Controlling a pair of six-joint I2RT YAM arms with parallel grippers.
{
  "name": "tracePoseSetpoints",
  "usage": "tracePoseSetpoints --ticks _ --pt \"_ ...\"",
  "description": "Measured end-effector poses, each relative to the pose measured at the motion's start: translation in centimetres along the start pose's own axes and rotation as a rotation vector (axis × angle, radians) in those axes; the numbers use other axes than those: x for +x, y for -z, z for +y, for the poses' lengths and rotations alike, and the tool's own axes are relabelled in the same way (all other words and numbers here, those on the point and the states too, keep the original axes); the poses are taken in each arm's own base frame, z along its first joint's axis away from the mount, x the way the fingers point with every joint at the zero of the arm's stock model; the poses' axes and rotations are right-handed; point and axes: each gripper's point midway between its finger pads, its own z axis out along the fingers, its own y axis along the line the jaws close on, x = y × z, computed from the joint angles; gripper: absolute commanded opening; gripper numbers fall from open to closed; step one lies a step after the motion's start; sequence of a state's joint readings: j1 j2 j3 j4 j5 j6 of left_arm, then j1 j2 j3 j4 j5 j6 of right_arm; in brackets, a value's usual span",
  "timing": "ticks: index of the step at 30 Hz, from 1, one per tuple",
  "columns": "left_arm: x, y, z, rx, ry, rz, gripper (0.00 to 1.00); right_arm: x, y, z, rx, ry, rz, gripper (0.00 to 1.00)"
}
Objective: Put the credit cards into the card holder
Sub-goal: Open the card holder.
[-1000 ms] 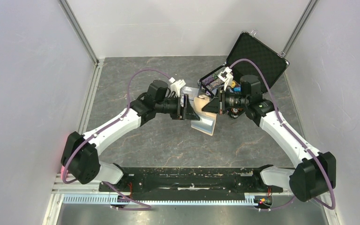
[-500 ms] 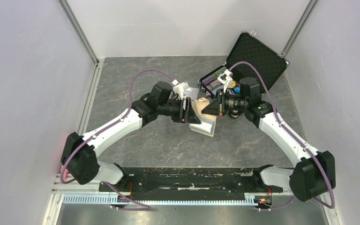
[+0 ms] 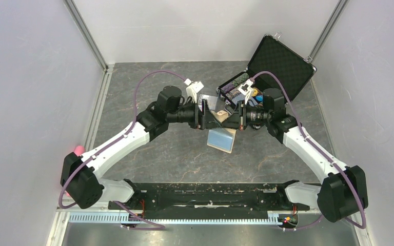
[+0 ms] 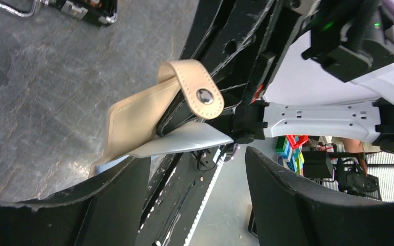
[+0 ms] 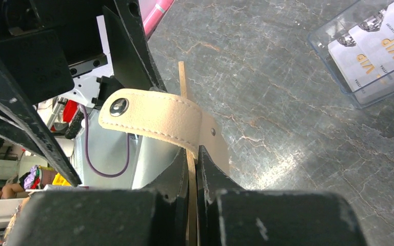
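The card holder's pale flap wraps around a finger of the robot's right gripper, so next the left gripper pinches the leather edge (image 4: 102, 155) while the right gripper opens and takes a new grip.
The tan card holder (image 3: 221, 139) hangs open between the two grippers, its light blue lining facing up. My right gripper (image 3: 232, 117) is shut on its tan leather edge (image 5: 192, 154), and the snap strap (image 5: 159, 120) curls above the fingers. My left gripper (image 3: 204, 117) faces it with jaws wide apart (image 4: 197, 205). The holder's pale inner flap (image 4: 184, 141) lies just past my left finger (image 4: 107, 205), and its snap (image 4: 204, 96) shows above. The credit cards (image 5: 369, 48) lie in a clear flat box on the table, which also shows behind the grippers in the top view (image 3: 213, 104).
The big black poker-chip case (image 3: 279, 64) stands open at the back right, chips and a deck inside. Its corner shows in the left wrist view (image 4: 82, 10). Grey walls enclose the table on the left, back and right.
My left gripper has shifted slightly toward the back, and my right gripper slightly toward the front. The holder has dropped open and now hangs lower from the right gripper, with more of its blue lining showing.
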State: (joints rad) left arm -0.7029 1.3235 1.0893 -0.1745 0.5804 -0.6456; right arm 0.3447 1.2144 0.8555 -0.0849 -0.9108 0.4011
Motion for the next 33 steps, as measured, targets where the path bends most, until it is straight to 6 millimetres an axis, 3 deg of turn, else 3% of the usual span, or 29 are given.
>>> tracePoseSetpoints --ticks 5,10,19,21,26,33 --pt "-1.1 0.1 -1.3 0.049 -0.018 -0.04 0.64 -0.5 0.0 1.0 -0.05 0.013 -0.026 0.0" --pt "-1.2 0.2 -2.2 0.095 -0.04 -0.038 0.38 -1.1 0.2 2.2 -0.106 0.017 -0.058 0.0" --pt "-0.1 0.7 -1.4 0.021 -0.123 0.028 0.37 -1.6 0.3 3.4 -0.162 0.002 -0.079 0.0" --pt "-0.2 0.8 -1.0 -0.022 -0.155 0.032 0.4 -1.7 0.3 3.6 -0.171 0.002 -0.083 0.0" --pt "-0.3 1.1 1.1 -0.158 -0.189 0.022 0.64 -1.8 0.3 3.7 -0.182 0.003 -0.092 0.0" --pt "-0.9 1.5 3.2 -0.272 -0.201 -0.009 0.86 -1.7 0.4 4.1 -0.202 0.002 -0.086 0.0"
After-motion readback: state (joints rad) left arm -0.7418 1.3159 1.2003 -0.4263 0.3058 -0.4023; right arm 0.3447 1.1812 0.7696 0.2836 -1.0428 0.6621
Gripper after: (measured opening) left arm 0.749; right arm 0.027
